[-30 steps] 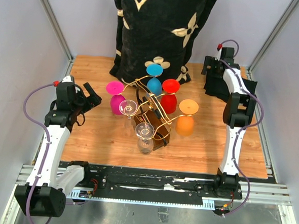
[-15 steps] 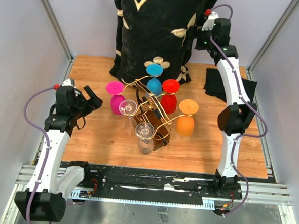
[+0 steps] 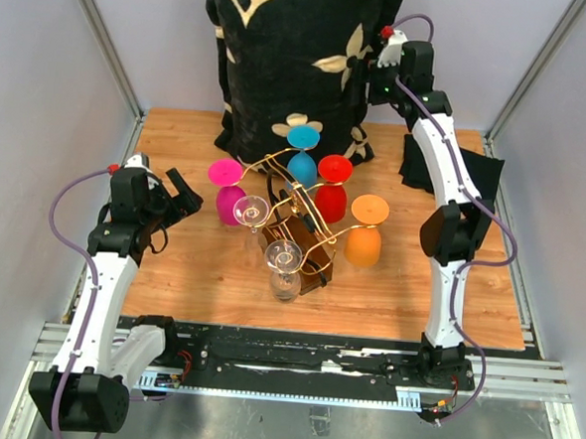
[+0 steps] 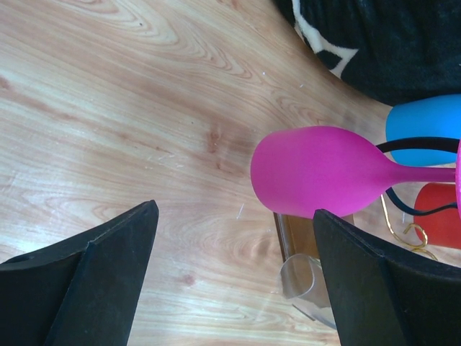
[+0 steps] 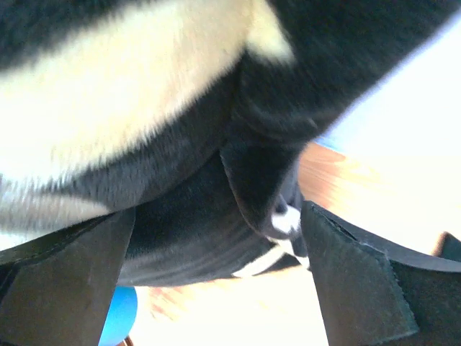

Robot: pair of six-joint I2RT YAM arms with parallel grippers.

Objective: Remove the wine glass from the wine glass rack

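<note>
Next, my right gripper closes on the outer edge of the foot [image 3: 350,169] on top of the upside-down red glass, between the blue glass and the orange glass.
The wine glass rack [image 3: 307,242], gold wire on a dark brown base, stands mid-table. Upside-down glasses hang on it: pink [image 3: 224,191], blue [image 3: 302,155], red [image 3: 332,189], orange [image 3: 365,232] and two clear ones [image 3: 251,215] [image 3: 284,266]. My left gripper [image 3: 181,195] is open and empty, just left of the pink glass [image 4: 324,173], apart from it. The left wrist view also shows a clear glass [image 4: 306,277] low down. My right gripper [image 3: 374,81] is open and empty, raised high at the back against the black cloth [image 5: 180,180].
A large black cloth with cream flower patterns [image 3: 293,60] hangs over the back of the wooden table [image 3: 190,273]. A dark folded cloth [image 3: 480,171] lies at the back right. Grey walls close in both sides.
My right arm has swung up from the back-right of the table to high against the black cloth. The cloth has shifted. My left arm has barely moved.
</note>
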